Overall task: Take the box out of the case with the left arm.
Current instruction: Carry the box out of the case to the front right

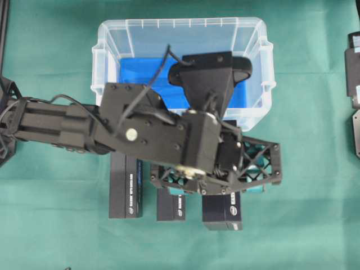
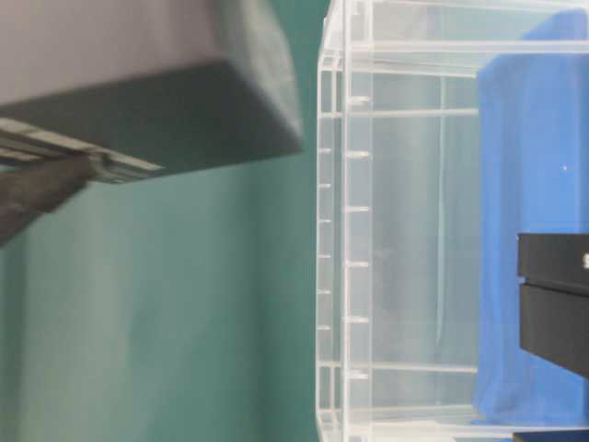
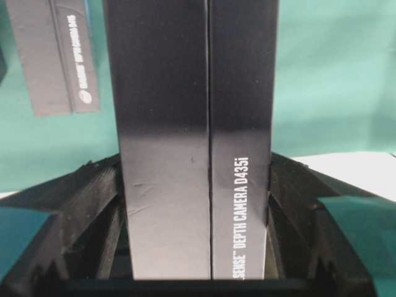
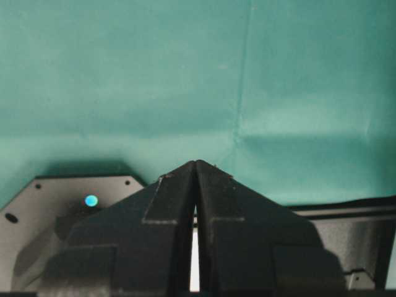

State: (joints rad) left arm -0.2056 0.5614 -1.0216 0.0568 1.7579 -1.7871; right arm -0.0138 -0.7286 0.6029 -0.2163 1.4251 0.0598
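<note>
I should release the box with my left gripper on the green cloth [image 1: 219,190] beside the nearest black carton, in front of the case.
My left gripper [image 3: 195,176] is shut on the box [image 3: 192,124], a long black carton printed "DEPTH CAMERA D435i", with a black finger pressed against each long side. In the overhead view the left gripper [image 1: 219,183] and the box [image 1: 223,212] are outside the case [image 1: 180,23], over the green cloth just in front of its near wall. The case is clear plastic with a blue lining [image 1: 140,73]; the arm's wrist hangs over it. The box is held up clear of the cloth. My right gripper [image 4: 196,166] is shut and empty above bare cloth.
Two more black boxes [image 1: 125,188] [image 1: 170,206] lie on the cloth left of the held one; one box [image 3: 52,55] shows in the left wrist view. A dark box [image 2: 552,304] shows in front of the case wall [image 2: 368,230]. The right arm's base [image 1: 354,84] sits at the right edge.
</note>
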